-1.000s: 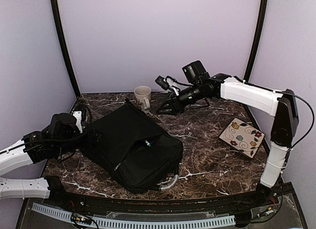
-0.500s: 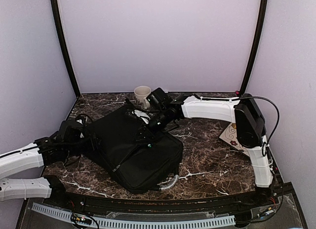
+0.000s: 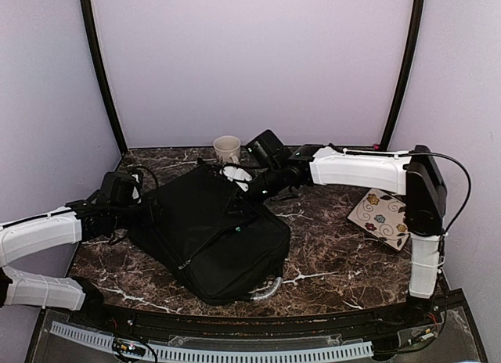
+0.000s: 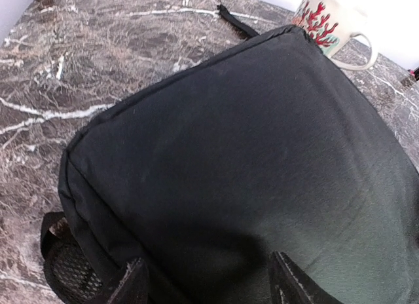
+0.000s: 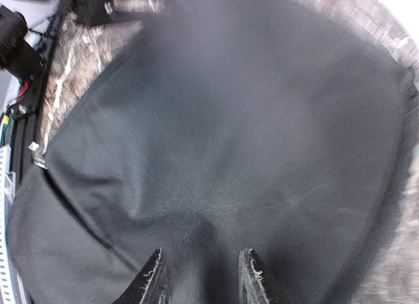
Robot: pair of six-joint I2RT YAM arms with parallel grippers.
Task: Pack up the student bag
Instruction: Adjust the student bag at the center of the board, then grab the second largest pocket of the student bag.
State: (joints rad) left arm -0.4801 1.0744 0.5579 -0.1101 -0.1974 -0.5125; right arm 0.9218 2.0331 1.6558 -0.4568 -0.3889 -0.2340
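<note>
The robot's right gripper should next move to the silver zipper pull (image 3: 184, 264) (image 5: 39, 161) at the near end of the student bag's zipper and close there.
The student bag (image 3: 211, 234) is a large black soft bag lying flat in the middle of the table, with its grey handle (image 3: 271, 289) at the near right corner. My left gripper (image 3: 145, 214) is at the bag's left edge. In the left wrist view it (image 4: 208, 279) stands wide open, its fingers astride the bag's black fabric (image 4: 249, 147). My right gripper (image 3: 239, 200) points down onto the bag's far part. Its fingers are partly apart, and only a shadow on the bag's fabric (image 5: 216, 153) below shows between them. A zipper line (image 5: 73, 211) runs to the left.
A cream mug with a red coral print (image 3: 227, 149) (image 4: 325, 21) stands just behind the bag. A square flowered tile (image 3: 383, 217) lies at the right side. Purple walls enclose the marble table (image 3: 329, 253) on three sides.
My right arm has swung from beside the mug down onto the bag's top. My left gripper has shifted a little farther back along the bag's left edge.
</note>
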